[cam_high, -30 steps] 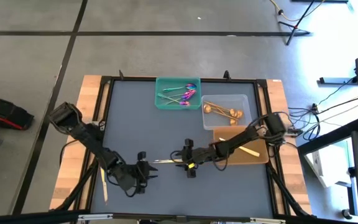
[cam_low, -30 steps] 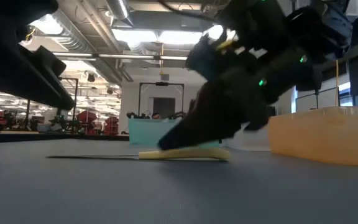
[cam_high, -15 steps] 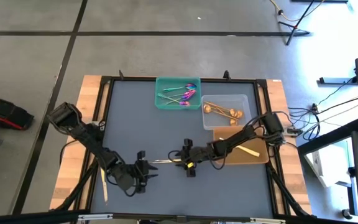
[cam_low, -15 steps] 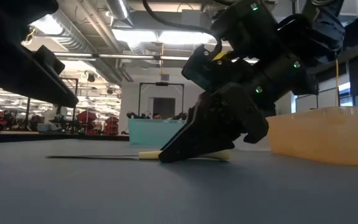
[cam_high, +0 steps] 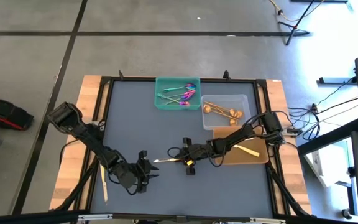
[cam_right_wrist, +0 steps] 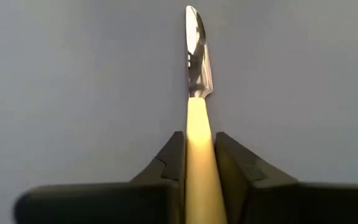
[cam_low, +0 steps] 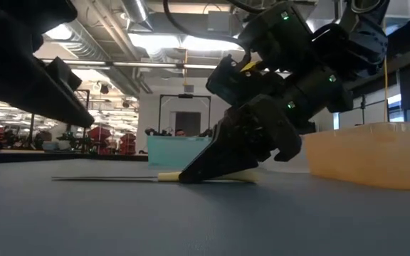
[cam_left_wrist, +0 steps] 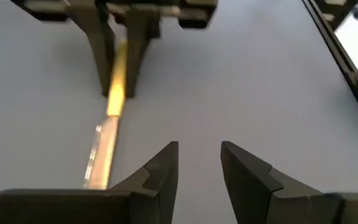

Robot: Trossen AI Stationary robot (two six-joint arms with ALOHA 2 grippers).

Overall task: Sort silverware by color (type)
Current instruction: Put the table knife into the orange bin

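Next, my right gripper lets go of the pale yellow knife in the orange tray (cam_high: 233, 145), next to the knife lying there.
A pale yellow knife (cam_high: 166, 160) lies flat on the dark table mat (cam_high: 142, 124), its shiny blade (cam_right_wrist: 197, 50) pointing toward the left arm. My right gripper (cam_high: 188, 160) is shut on its handle. My left gripper (cam_left_wrist: 199, 158) stands open just off the blade's tip, near the table's front, touching nothing. Purple-headed spoons lie in the green tray (cam_high: 178, 93), gold spoons in the clear tray (cam_high: 225, 111), and two knives (cam_high: 248, 150) in the orange tray (cam_high: 241, 146). My right gripper pinches the knife's yellow handle (cam_right_wrist: 199, 127) between its two fingers, near the end that meets the blade. The fingers (cam_low: 205, 167) slant down from the table's right side and lie along the knife. The knife rests on the mat, its blade running on ahead of the fingertips.
Another knife (cam_high: 104, 185) lies on the mat, just inside the black frame at the left. The three trays stand at the far middle and right. Bare mat spreads over the left and near parts. A red and black object (cam_high: 5, 113) sits on the floor at the left.
My right gripper has come down over the knife's handle and shut on it. The knife lies where it lay.
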